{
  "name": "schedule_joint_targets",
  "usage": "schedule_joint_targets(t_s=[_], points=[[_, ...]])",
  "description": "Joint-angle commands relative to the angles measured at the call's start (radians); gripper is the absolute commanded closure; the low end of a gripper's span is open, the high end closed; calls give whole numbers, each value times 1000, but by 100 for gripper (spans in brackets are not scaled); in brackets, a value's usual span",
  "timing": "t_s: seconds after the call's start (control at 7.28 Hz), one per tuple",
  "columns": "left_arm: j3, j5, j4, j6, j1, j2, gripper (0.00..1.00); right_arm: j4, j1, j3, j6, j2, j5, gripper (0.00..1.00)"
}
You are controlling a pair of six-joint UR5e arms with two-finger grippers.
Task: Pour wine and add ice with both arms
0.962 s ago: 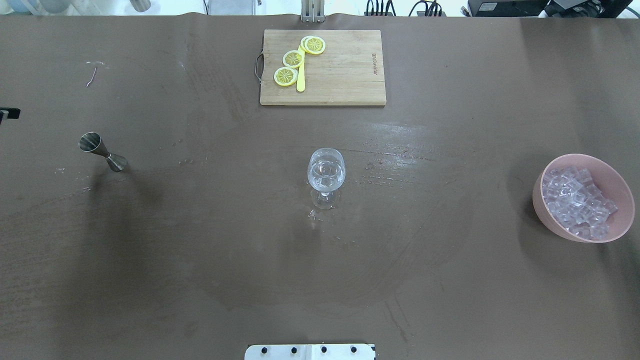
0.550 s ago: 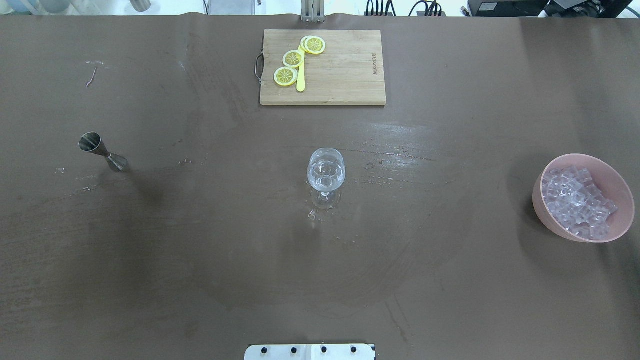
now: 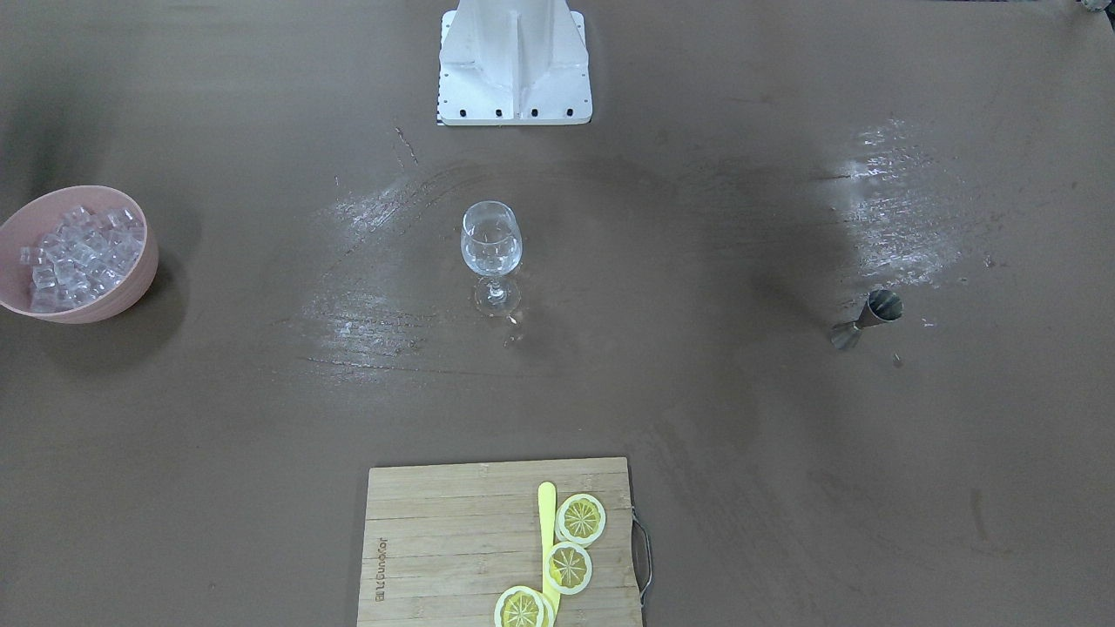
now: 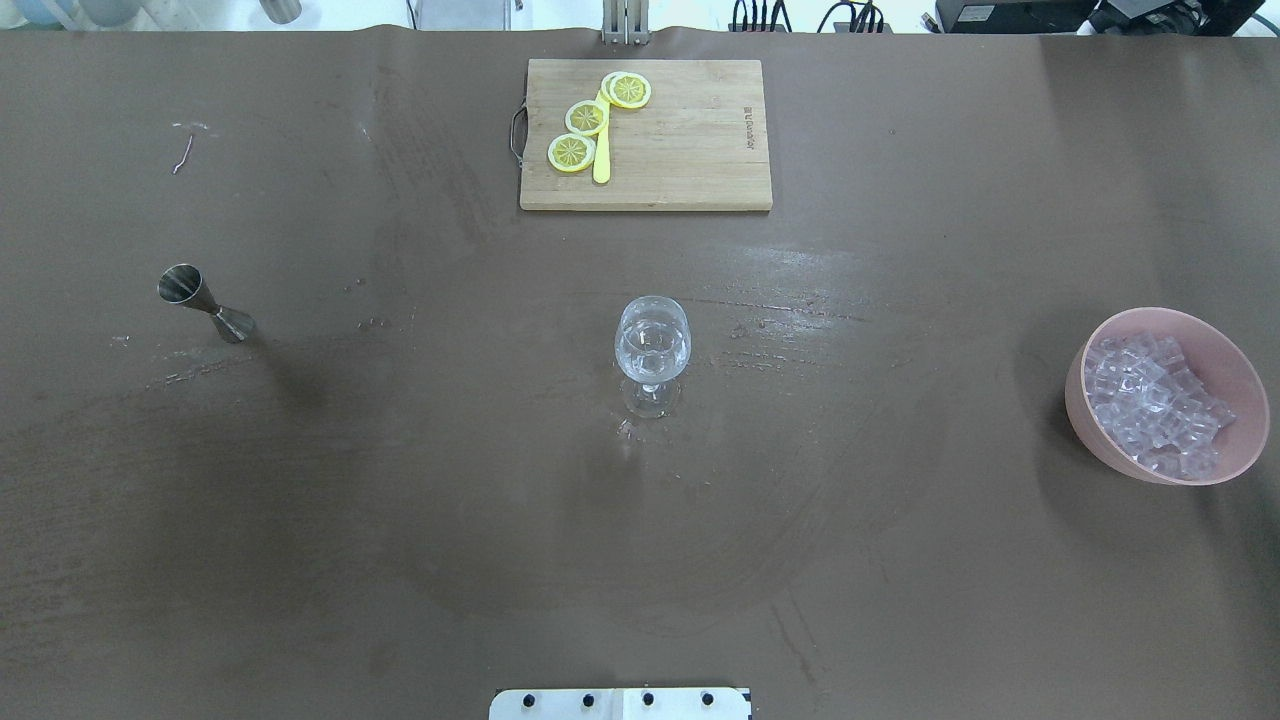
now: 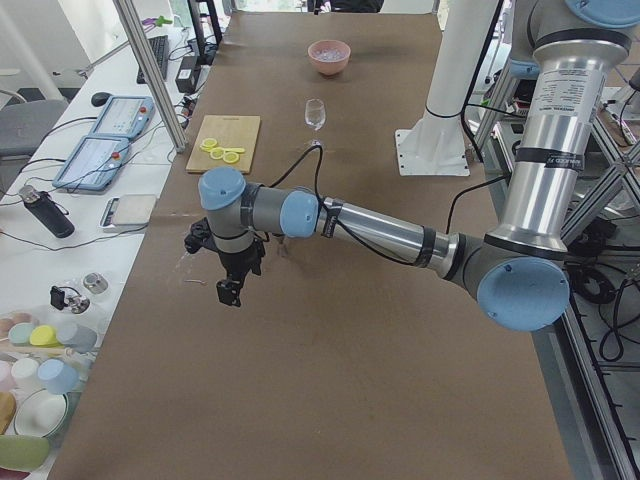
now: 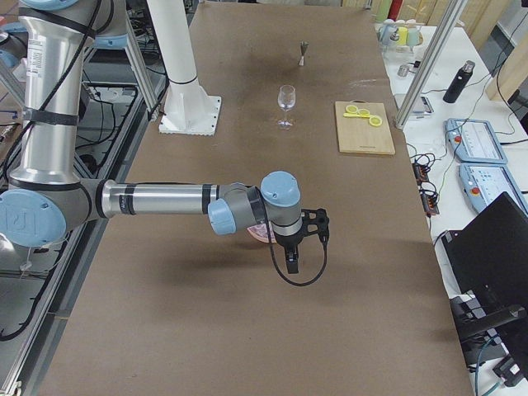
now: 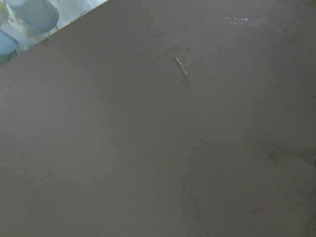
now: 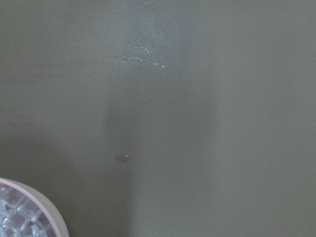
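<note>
Next, my right gripper goes into the pink bowl and picks up an ice cube from the middle of the ice pile [image 3: 80, 254].
A clear wine glass [image 4: 652, 345] stands upright at the table's middle; it also shows in the front view [image 3: 491, 244]. The ice [image 4: 1150, 395] fills a pink bowl [image 4: 1085, 425] at the right edge, and the bowl's rim shows in the right wrist view [image 8: 44, 207]. A steel jigger [image 4: 205, 303] stands at the left. My left gripper [image 5: 229, 297] hangs over bare table beyond the jigger and shows only in the left side view. My right gripper [image 6: 291, 265] hangs beside the bowl, outside it, and shows only in the right side view. I cannot tell whether either is open or shut.
A wooden cutting board [image 4: 680, 150] with lemon slices [image 4: 585, 118] and a yellow knife lies at the far side. The white robot base [image 4: 620, 703] sits at the near edge. Cups and bottles crowd the side bench [image 5: 45, 340].
A black part of the left gripper at the overhead view's left edge has moved out of that view. Glass, jigger and bowl have not moved.
</note>
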Motion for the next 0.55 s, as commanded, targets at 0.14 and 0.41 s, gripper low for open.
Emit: schedule_joint_targets(t_s=[0.14, 0.41], points=[[11, -79, -21, -88, -89, 83, 2, 2, 0, 13, 2, 0, 25, 0], [-13, -103, -22, -97, -95, 114, 2, -7, -12, 106, 14, 2, 54, 0]])
